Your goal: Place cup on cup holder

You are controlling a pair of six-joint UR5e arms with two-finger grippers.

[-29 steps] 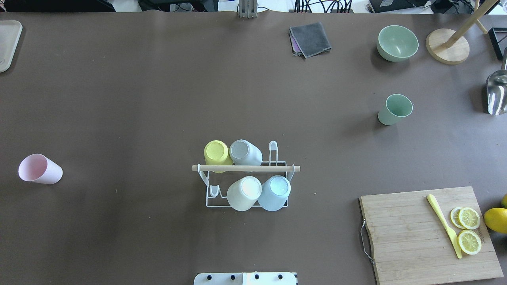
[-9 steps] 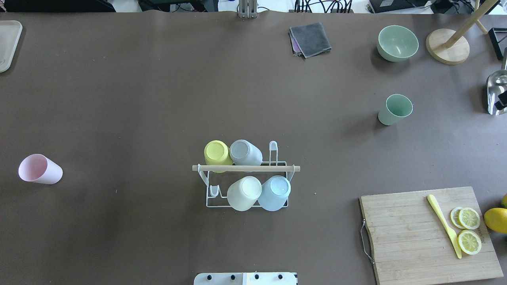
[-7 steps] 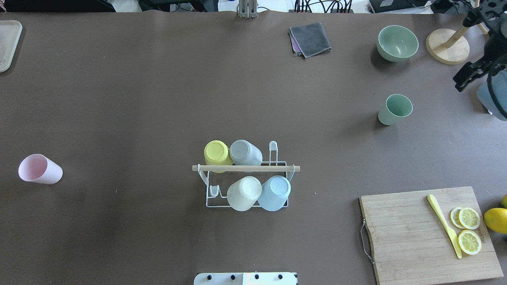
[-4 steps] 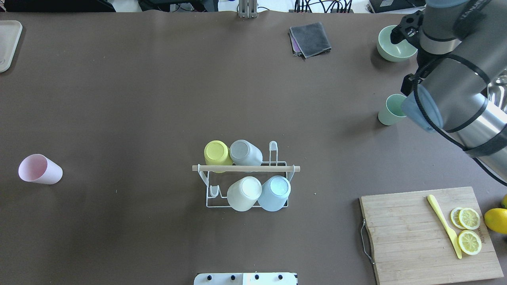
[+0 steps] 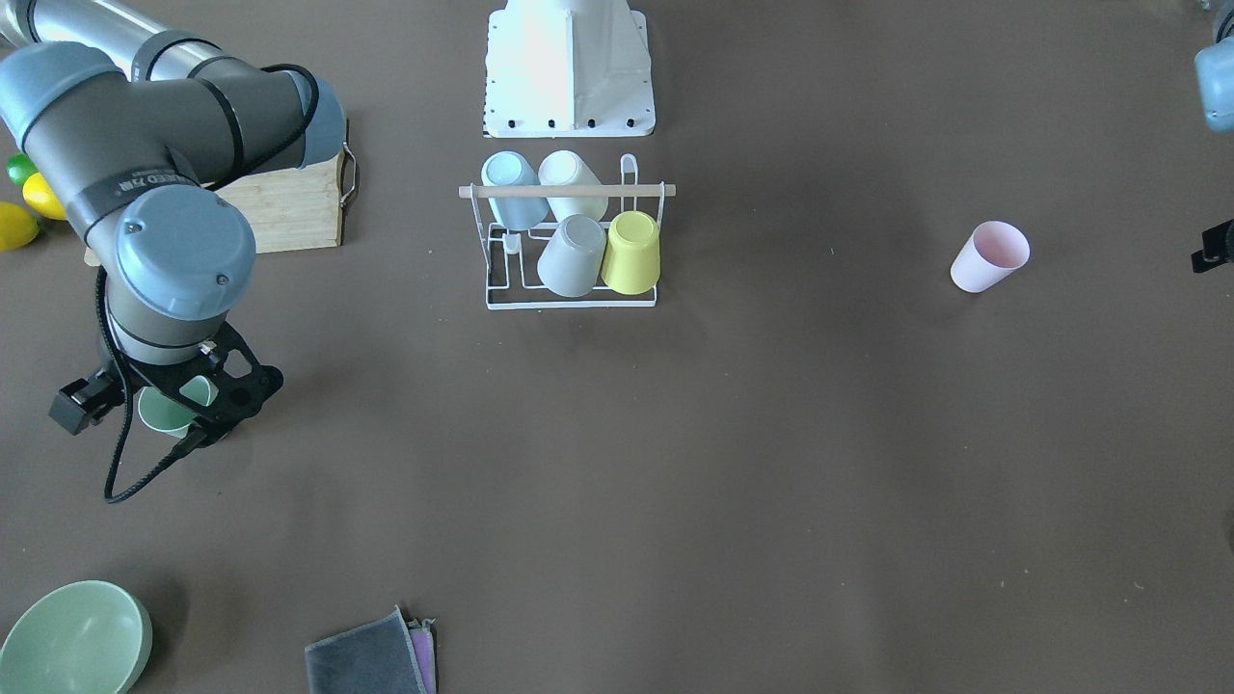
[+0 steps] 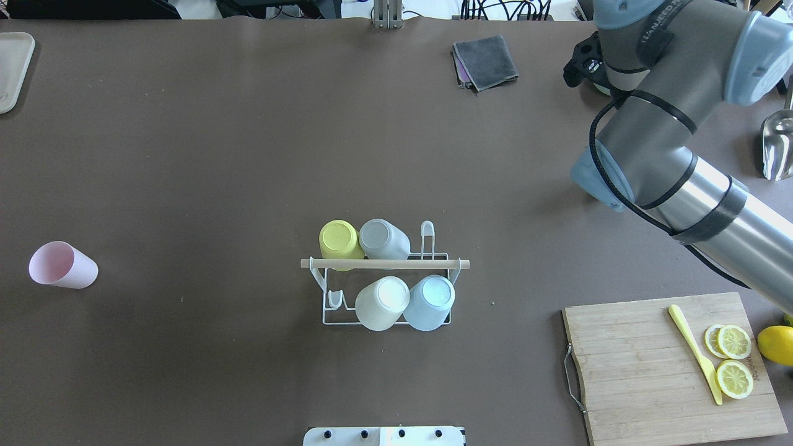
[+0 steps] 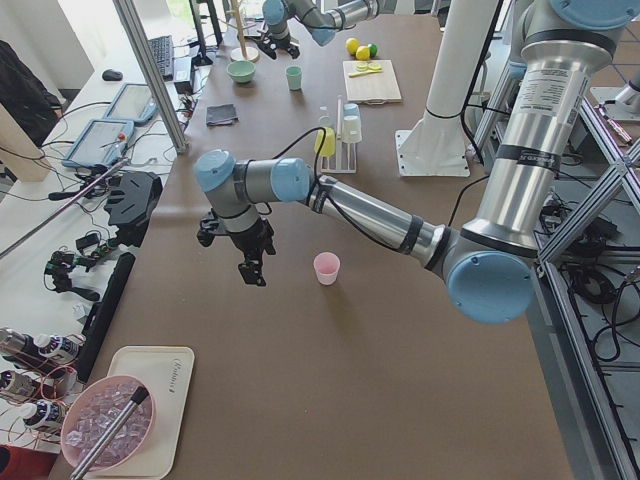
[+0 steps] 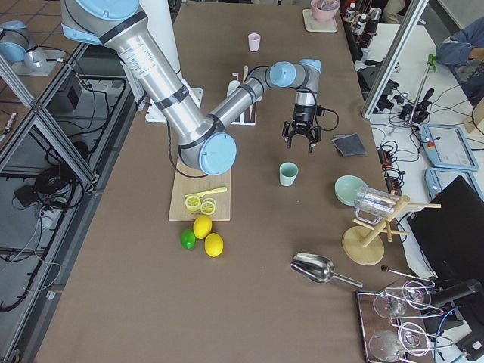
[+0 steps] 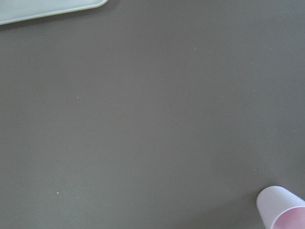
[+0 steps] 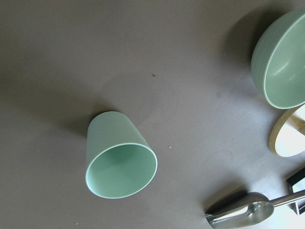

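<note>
Next, the left gripper closes around the body (image 5: pixel 976 268) (image 9: pixel 275 204) of the pink cup that is standing upright.
The white wire cup holder (image 6: pixel 384 263) with a wooden rod stands mid-table, also in the front view (image 5: pixel 567 191). It holds several upside-down cups. A green cup (image 10: pixel 119 157) stands upright at the right, also in the right side view (image 8: pixel 288 174). My right arm hides it in the overhead view. My right gripper (image 8: pixel 302 145) hangs open and empty just above it, as in the front view (image 5: pixel 169 405). A pink cup (image 6: pixel 62 265) stands upright at the left. My left gripper (image 7: pixel 252 275) hovers beside it (image 7: pixel 326 267), open and empty.
A wooden cutting board (image 6: pixel 650 371) with lemon slices and a yellow knife lies front right. A green bowl (image 5: pixel 72 636), a grey cloth (image 6: pixel 485 61) and a metal scoop (image 6: pixel 777 145) are at the far right. A tray (image 6: pixel 12 68) sits far left.
My right arm has swung in from the right edge and now hangs over the green cup, covering it in the overhead view. The cups and the holder have not moved.
</note>
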